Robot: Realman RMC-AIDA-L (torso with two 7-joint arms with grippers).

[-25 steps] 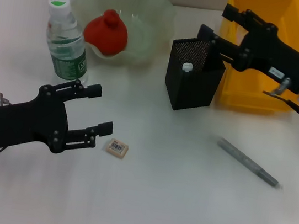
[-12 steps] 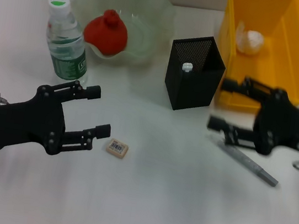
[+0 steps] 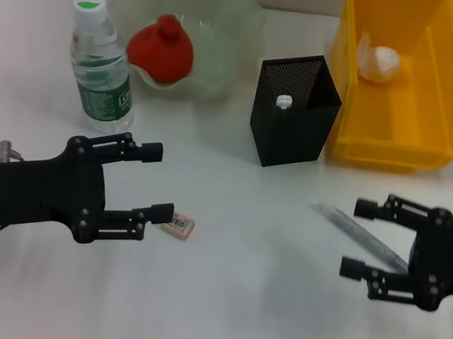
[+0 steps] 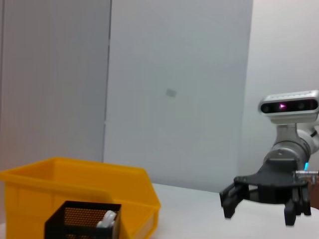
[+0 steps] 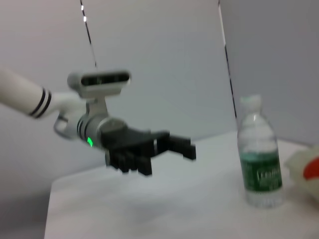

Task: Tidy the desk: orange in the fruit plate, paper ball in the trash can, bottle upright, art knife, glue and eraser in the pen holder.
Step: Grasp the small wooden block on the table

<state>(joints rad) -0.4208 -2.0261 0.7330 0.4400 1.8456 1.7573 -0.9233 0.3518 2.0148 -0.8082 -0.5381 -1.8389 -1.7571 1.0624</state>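
The eraser still belongs in the pen holder. Next, my left gripper should go to the small tan eraser's middle (image 3: 179, 226) and close there.
My left gripper (image 3: 157, 181) is open low over the table, its fingertips just left of the small tan eraser (image 3: 179, 225). My right gripper (image 3: 358, 238) is open too, right of the grey art knife (image 3: 355, 229) lying flat, whose near right end it hides. The bottle (image 3: 101, 68) stands upright at the back left. The reddish orange (image 3: 161, 49) lies in the glass fruit plate (image 3: 231, 18). The white-capped glue (image 3: 283, 102) stands inside the black mesh pen holder (image 3: 293, 116). The paper ball (image 3: 379, 60) rests in the yellow trash can (image 3: 398, 147).
The pen holder (image 4: 82, 224) and yellow trash can (image 4: 75, 189) show in the left wrist view, with my right gripper (image 4: 259, 211) farther off. The right wrist view shows my left gripper (image 5: 167, 157) and the bottle (image 5: 259, 159).
My right gripper has come away from the pen holder and trash can toward the front of the table, ending beside the art knife. My left gripper has edged right, closer to the eraser.
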